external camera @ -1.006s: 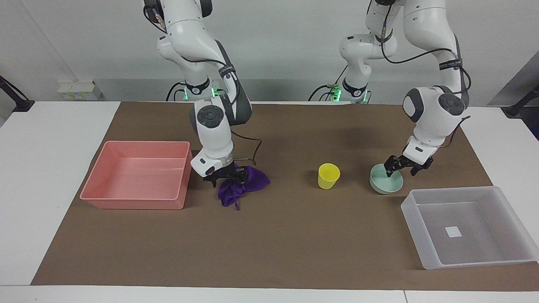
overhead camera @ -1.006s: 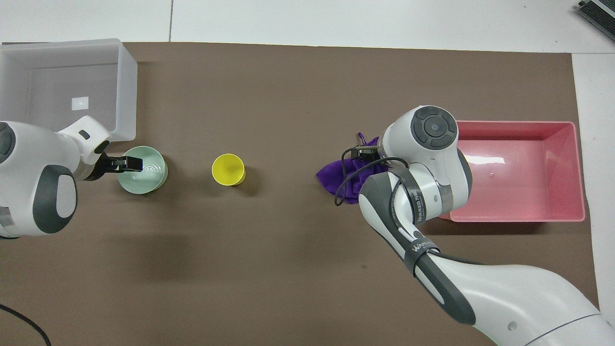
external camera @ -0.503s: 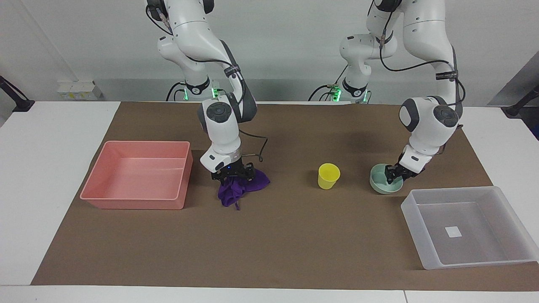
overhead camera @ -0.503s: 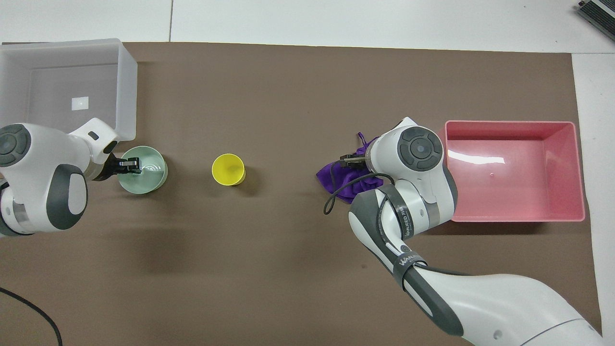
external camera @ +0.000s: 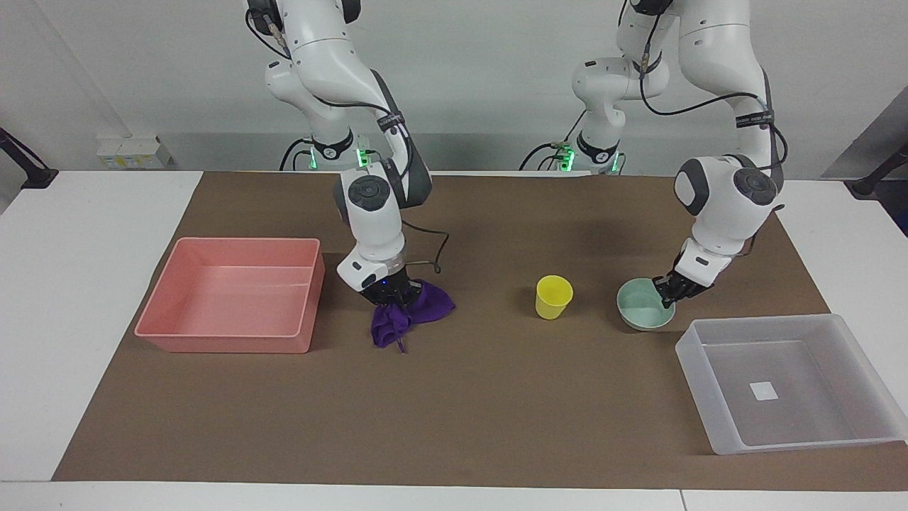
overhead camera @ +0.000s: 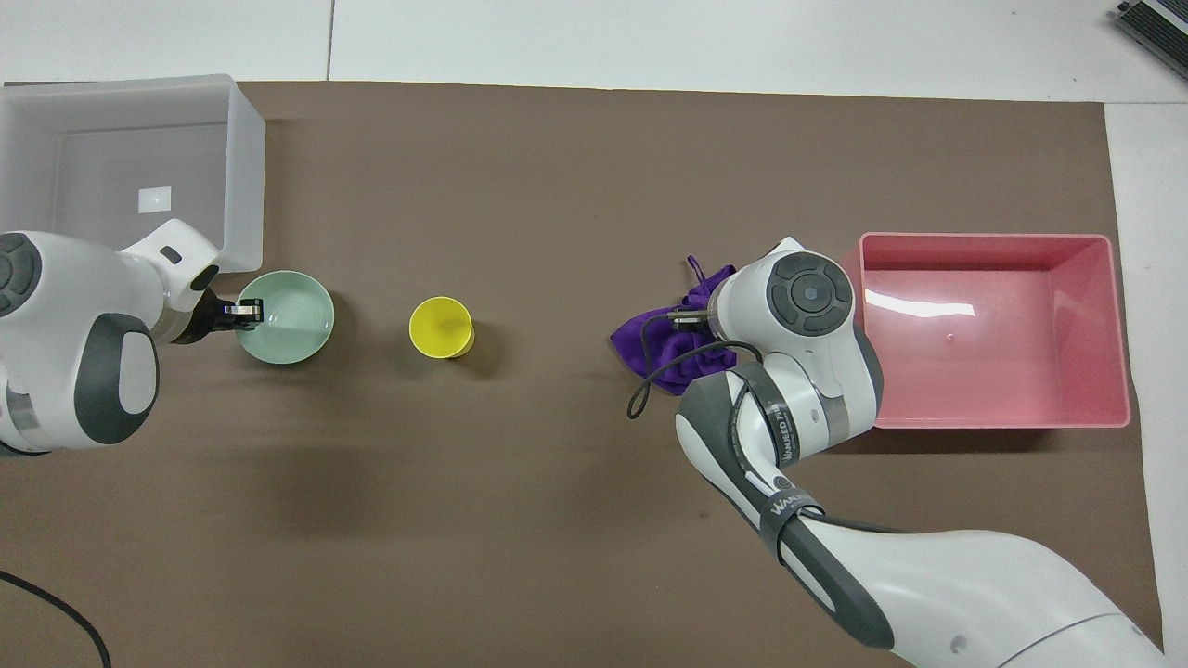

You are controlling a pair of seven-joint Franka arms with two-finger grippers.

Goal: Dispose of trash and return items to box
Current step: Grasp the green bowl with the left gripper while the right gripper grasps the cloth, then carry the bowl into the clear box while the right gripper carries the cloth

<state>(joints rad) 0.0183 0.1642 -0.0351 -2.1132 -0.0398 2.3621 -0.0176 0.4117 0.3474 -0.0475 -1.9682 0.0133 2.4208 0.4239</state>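
Note:
Next, I release the mint-green bowl from my left gripper over the white label inside the translucent box (overhead camera: 172,177).
The purple cloth (external camera: 422,304) lies crumpled on the brown mat beside the pink bin; it also shows in the overhead view (overhead camera: 645,341). My right gripper (external camera: 391,296) is down in the cloth's folds and shut on it; my wrist mostly hides it from above (overhead camera: 691,320). The mint-green bowl (external camera: 640,306) (overhead camera: 290,320) sits near the translucent box (external camera: 759,323) (overhead camera: 243,167). My left gripper (external camera: 667,292) (overhead camera: 244,314) is shut on the bowl's rim, on the side toward the left arm's end. The yellow cup (external camera: 553,296) (overhead camera: 441,327) stands upright between bowl and cloth.
The pink bin (external camera: 220,342) (overhead camera: 993,422) stands empty at the right arm's end of the table, right beside my right wrist. The translucent box holds only its white label (external camera: 764,390). A brown mat (external camera: 468,419) covers the table's middle.
My right gripper has closed its fingers down into the purple cloth. My left gripper has lowered at the bowl's rim and closed on it, and the bowl has shifted slightly.

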